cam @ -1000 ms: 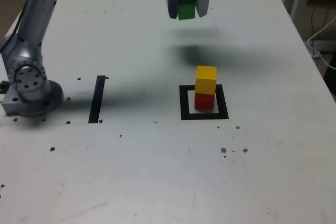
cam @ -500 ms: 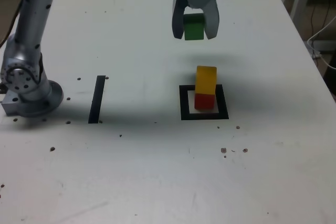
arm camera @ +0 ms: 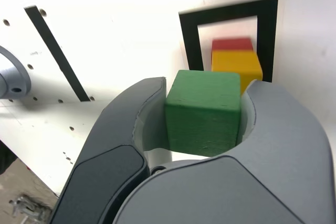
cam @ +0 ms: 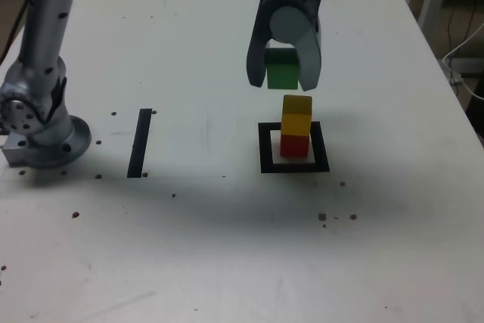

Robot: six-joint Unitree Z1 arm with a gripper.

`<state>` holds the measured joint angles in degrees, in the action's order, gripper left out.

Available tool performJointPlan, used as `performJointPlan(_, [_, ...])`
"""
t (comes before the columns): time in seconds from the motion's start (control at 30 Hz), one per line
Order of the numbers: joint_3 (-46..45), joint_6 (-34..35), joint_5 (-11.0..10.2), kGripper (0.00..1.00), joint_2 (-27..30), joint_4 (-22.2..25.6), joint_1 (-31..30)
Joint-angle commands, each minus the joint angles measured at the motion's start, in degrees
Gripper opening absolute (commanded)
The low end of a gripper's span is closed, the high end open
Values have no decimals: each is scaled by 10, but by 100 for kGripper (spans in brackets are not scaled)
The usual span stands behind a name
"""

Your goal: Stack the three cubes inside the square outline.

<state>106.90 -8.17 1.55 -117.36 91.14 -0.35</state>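
Observation:
The robot will set the green cube down on top of the yellow cube (cam: 298, 99) (arm camera: 243, 81) with its gripper.
My gripper (cam: 283, 75) is shut on the green cube (cam: 282, 70), holding it in the air just above and slightly to the exterior view's left of the stack. The yellow cube (cam: 296, 115) sits on the red cube (cam: 295, 146) inside the black tape square outline (cam: 266, 149). In the wrist view the green cube (arm camera: 203, 111) fills the space between my two grey fingers (arm camera: 131, 124), with the yellow cube (arm camera: 239, 65), the red cube (arm camera: 231, 44) and the square outline (arm camera: 190, 40) beyond it.
A straight black tape strip (cam: 140, 142) lies on the white table (cam: 227, 247) at the exterior view's left. The arm's grey base (cam: 41, 130) stands beside it. Small dark specks dot the table. The table's right edge runs near chair legs and a cable (cam: 465, 51).
The gripper with the green cube has come forward toward the stack, from the far table area to just above the yellow cube. The stack has not moved.

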Motion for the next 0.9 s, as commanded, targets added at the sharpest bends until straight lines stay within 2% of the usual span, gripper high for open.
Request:
performJointPlan(0.0, [4, 5, 3, 29, 2, 13, -10])
performJointPlan(0.87, [28, 8, 9, 29, -40, 7, -26])
